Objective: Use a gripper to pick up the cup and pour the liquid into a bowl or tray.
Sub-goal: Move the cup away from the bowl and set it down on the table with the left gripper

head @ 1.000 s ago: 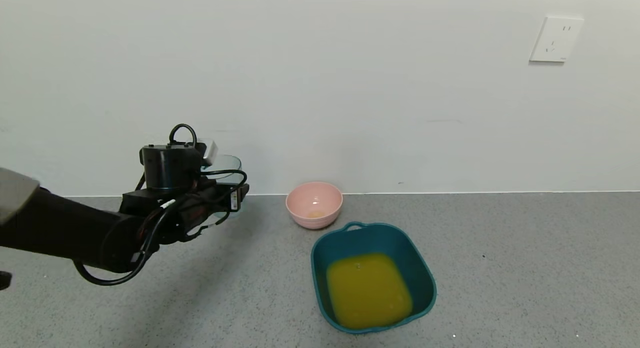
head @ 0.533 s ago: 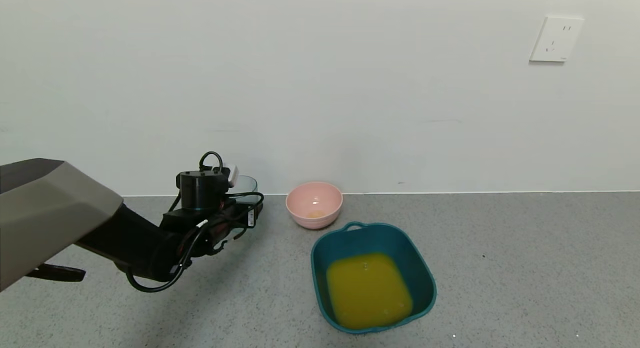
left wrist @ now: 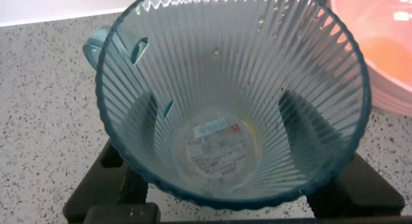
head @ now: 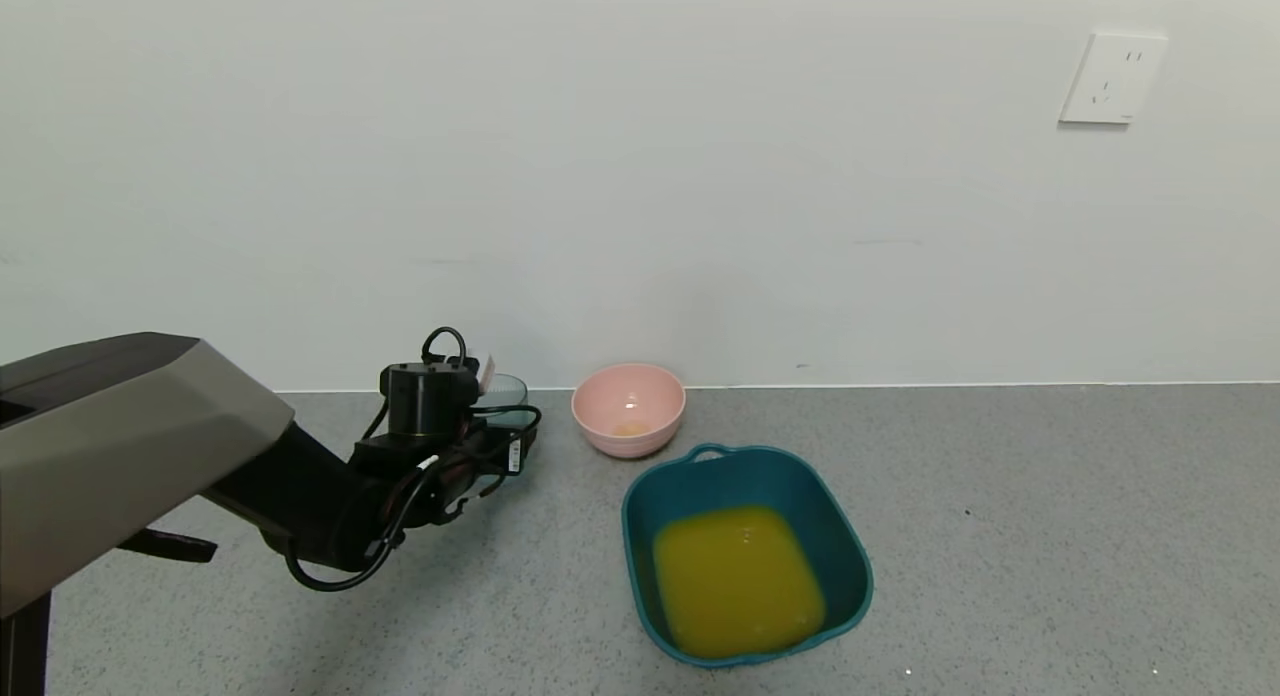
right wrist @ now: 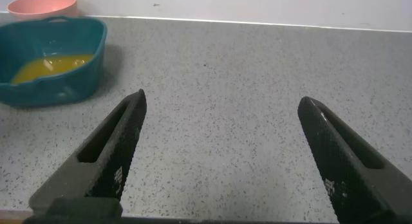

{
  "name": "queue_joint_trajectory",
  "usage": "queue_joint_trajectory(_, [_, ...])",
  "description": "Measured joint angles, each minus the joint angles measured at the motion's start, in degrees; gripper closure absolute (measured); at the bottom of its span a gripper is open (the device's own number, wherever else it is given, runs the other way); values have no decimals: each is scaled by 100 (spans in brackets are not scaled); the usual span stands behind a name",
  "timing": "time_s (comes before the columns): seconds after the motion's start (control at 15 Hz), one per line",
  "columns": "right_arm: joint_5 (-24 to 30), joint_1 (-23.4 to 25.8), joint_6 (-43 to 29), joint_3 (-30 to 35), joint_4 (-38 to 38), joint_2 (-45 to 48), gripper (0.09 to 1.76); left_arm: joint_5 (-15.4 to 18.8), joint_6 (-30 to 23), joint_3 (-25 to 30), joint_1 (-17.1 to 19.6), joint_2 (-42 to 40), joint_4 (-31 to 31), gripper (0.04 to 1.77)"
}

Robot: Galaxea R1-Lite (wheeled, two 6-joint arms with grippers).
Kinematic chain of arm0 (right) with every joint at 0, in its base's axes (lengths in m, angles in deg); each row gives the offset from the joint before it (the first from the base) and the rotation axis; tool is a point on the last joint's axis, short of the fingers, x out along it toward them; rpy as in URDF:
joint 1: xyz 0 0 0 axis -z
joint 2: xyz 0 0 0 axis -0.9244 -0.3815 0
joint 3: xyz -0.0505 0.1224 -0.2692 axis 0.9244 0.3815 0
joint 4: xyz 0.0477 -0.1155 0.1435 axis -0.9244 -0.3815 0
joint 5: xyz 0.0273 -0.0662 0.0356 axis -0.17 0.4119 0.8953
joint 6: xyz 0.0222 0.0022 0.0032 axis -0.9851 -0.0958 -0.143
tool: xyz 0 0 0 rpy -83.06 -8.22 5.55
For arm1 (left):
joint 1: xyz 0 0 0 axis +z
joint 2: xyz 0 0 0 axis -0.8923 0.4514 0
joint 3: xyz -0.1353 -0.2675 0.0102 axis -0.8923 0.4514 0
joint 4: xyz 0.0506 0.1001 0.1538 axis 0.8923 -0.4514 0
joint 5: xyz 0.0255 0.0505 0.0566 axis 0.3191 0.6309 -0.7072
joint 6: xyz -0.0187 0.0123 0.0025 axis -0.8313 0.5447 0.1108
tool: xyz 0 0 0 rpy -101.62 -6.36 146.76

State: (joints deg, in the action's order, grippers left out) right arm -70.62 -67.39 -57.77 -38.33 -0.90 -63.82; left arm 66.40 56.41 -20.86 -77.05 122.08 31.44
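My left gripper is going to release the cup on the grey speckled table (head: 500, 466), beside the pink bowl and close to the wall.
My left gripper (head: 497, 438) is shut on the cup (head: 504, 387), a ribbed blue-green tumbler held upright low over the table near the wall, left of the pink bowl. In the left wrist view the cup (left wrist: 232, 69) is empty apart from drops and a faint yellow trace, and my gripper (left wrist: 222, 130) has a finger (left wrist: 364, 185) on each side of it. Whether the cup touches the table I cannot tell. The teal tub (head: 640, 496) holds the yellow liquid (head: 738, 576); the tub (right wrist: 71, 76) and liquid (right wrist: 48, 64) also show in the right wrist view. My right gripper (right wrist: 222, 100) is open and empty over bare table.
A small pink bowl (head: 628, 406) stands by the wall between the cup and the tub, with a little orange residue; it also shows in the left wrist view (left wrist: 386, 50). A white socket (head: 1112, 78) is on the wall. Grey speckled table stretches to the right.
My left arm has carried the cup down and to the right, from well above the table to low beside the pink bowl. The tub and bowl have not moved.
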Motion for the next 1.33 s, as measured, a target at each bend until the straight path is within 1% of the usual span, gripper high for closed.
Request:
queue_joint_trajectory(0.47, [2,0,2,0,0,0,14,0,-2,-11,-26,184,4,51])
queue_joint_trajectory(1.33, [2,0,2,0,2,0,14,2,5,-28,-17,239,-10,52])
